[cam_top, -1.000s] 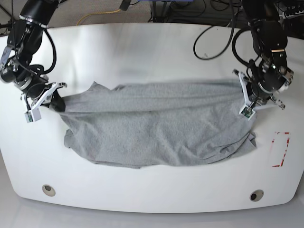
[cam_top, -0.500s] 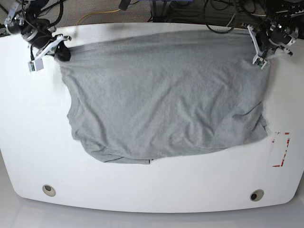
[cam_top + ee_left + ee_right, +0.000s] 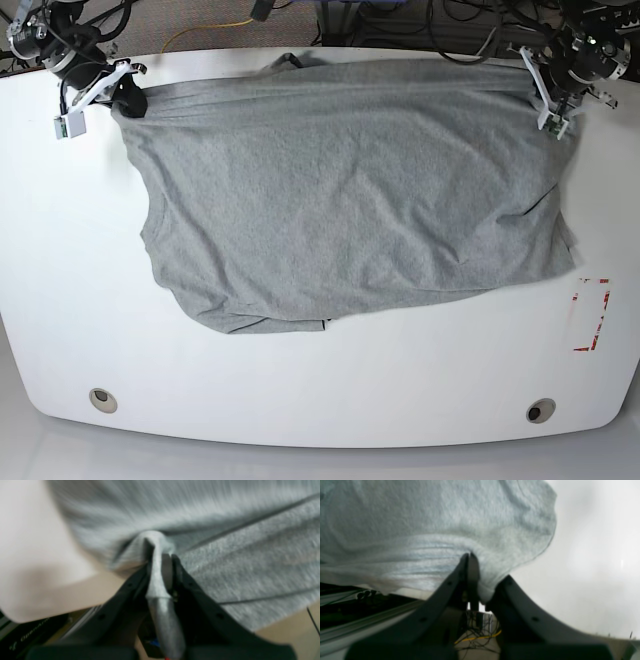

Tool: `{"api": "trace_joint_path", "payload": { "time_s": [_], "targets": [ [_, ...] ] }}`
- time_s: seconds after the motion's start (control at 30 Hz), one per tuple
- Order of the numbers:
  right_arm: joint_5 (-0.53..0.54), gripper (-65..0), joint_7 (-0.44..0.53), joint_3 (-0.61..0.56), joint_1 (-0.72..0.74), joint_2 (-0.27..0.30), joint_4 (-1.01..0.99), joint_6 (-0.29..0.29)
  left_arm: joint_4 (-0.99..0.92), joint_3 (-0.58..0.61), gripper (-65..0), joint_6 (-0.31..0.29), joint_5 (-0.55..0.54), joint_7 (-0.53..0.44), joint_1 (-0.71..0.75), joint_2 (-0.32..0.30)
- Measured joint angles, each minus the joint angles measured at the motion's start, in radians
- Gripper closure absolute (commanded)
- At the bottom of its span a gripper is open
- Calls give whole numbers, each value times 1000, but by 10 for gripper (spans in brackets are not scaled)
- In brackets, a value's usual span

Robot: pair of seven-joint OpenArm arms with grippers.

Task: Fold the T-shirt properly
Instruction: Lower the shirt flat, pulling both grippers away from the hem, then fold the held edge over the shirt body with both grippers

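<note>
My left gripper will let go of the T-shirt's pinched edge on its own grey side (image 3: 547, 199). That spot is closer to my base than the red-marked rectangle.
The heather-grey T-shirt (image 3: 340, 190) lies spread wide over the white table (image 3: 330, 390), plain side up; no lettering or tag shows. My left gripper (image 3: 556, 105) is at the far right corner of the shirt, shut on a pinch of its edge; in the left wrist view the cloth (image 3: 157, 580) is bunched between the jaws. My right gripper (image 3: 122, 100) is at the far left corner, shut on the shirt's edge (image 3: 482, 590). The cloth is stretched between both grippers along the table's far edge.
Cables (image 3: 220, 25) and dark equipment lie beyond the table's far edge. A red-marked rectangle (image 3: 590, 315) sits at the table's right edge. Two round holes (image 3: 101, 399) are near the front edge.
Both grippers stayed near the far corners, holding the shirt. The cloth has settled and spread flatter; its lower edge has drawn slightly toward the far side, and a fold has appeared at the far edge.
</note>
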Motion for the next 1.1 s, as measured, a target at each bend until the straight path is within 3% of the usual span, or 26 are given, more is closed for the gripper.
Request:
{"api": "trace_joint_path", "payload": {
  "time_s": [0.4, 0.97, 1.03, 1.1],
  "targets": [
    [-41, 0, -1, -71, 175, 0, -45, -8, -5, 2, 0, -2, 18, 5, -127, 2],
    [-144, 0, 3, -139, 425, -2, -367, -1, -98, 71, 0, -3, 39, 17, -340, -3],
    [-170, -10, 3, -139, 449, -3, -395, 0, -127, 97, -29, -2, 69, 11, -382, -4],
    [-182, -49, 9, -140, 463, -3, -411, 0, -145, 109, -111, -3, 110, -3, -410, -4]
  ]
}}
